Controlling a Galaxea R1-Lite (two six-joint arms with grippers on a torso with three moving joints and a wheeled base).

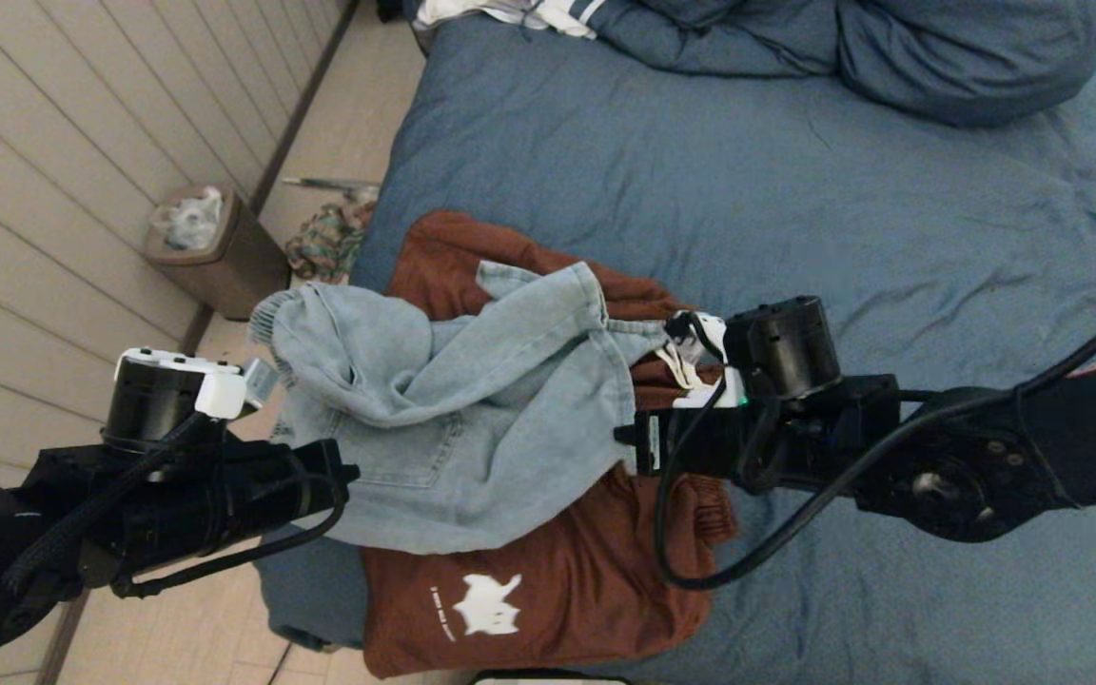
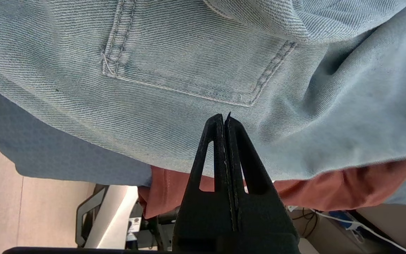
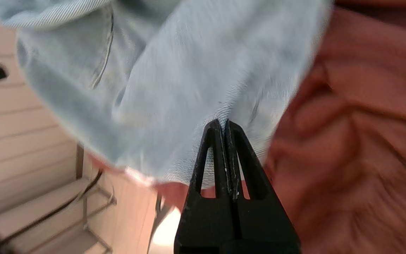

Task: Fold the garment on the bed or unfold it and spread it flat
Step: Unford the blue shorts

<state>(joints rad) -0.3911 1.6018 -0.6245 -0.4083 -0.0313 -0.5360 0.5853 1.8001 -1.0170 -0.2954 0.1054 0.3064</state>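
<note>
My right gripper is going to put the denim garment's edge down on the slate-blue sheet [image 1: 750,660] next to the cat-print end of the rust-brown garment. The denim now lies on the rust-brown garment.
A crumpled light-blue denim garment [image 1: 472,419] lies on top of a rust-brown garment [image 1: 557,571] with a white cat print. Both are at the near-left corner of the bed [image 1: 795,238], which has a slate-blue sheet. My left gripper [image 1: 350,472] is at the denim's left edge. In the left wrist view the left gripper [image 2: 224,118] is shut, its tips lying over the denim [image 2: 189,53] below a pocket seam, with no cloth seen between them. My right gripper [image 1: 622,440] is at the denim's right edge. The right gripper [image 3: 223,122] is shut, and the denim [image 3: 189,70] puckers at its tips.
Blue pillows and bedding [image 1: 938,57] are heaped at the bed's head, with a white striped cloth [image 1: 529,14] beside them. On the floor to the left stand a brown waste bin [image 1: 215,249] and a patterned cloth pile [image 1: 324,243], next to a panelled wall [image 1: 53,143].
</note>
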